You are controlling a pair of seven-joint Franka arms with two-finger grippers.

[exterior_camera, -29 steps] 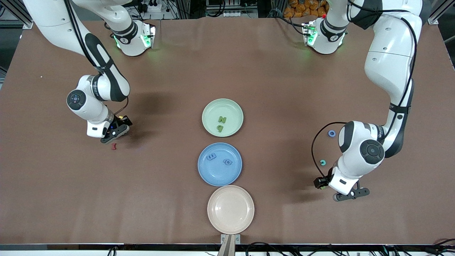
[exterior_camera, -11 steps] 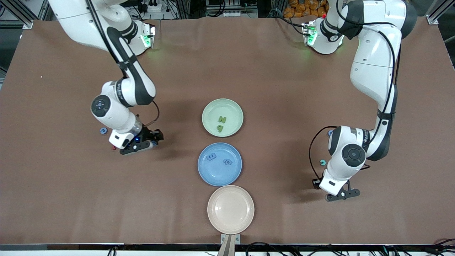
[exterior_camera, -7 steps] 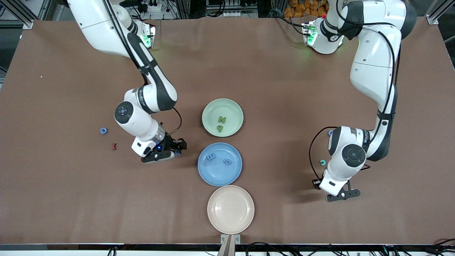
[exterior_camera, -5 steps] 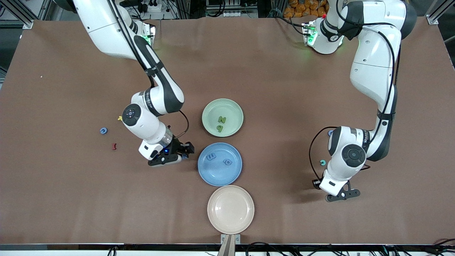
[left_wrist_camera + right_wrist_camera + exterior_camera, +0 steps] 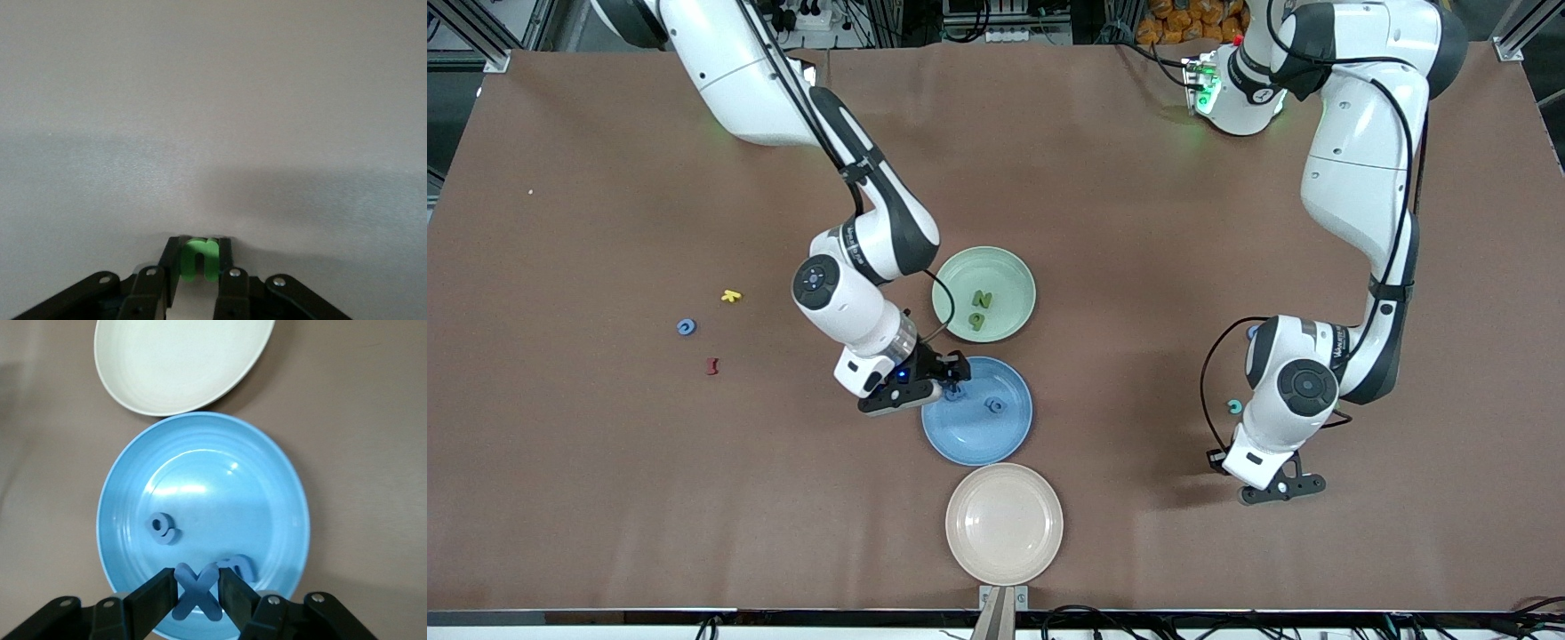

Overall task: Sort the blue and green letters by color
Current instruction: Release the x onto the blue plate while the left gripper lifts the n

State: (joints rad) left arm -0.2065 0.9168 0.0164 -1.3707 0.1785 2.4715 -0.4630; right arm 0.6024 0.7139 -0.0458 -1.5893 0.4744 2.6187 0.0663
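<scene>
Next, my left gripper lets go of the lime green letter in the green plate (image 5: 984, 279), next to the N, farther from the blue plate.
My right gripper (image 5: 957, 373) hangs over the blue plate (image 5: 969, 440) at its edge nearest the green plate, shut on a blue X letter (image 5: 197, 597); in the right wrist view the gripper (image 5: 197, 577) has the X between its jaws. Two blue letters (image 5: 162, 527) (image 5: 239, 567) lie in that plate (image 5: 220, 487). Low over the table toward the left arm's end, my left gripper (image 5: 1221, 460) is shut on a lime green letter (image 5: 200, 263), seen between the jaws of the gripper (image 5: 199, 242). Two green letters (image 5: 983, 300) (image 5: 978, 321) lie in the green plate (image 5: 1005, 276).
A beige plate (image 5: 1004, 551) sits nearest the front camera. Loose on the table: a blue letter (image 5: 686, 327), a yellow letter (image 5: 731, 296) and a dark red letter (image 5: 711, 365) toward the right arm's end; a teal-green letter (image 5: 1234, 407) and a partly hidden blue letter (image 5: 1254, 332) beside the left arm.
The right arm has swung from its end of the table to over the blue plate, carrying the blue X. The left arm has hardly moved.
</scene>
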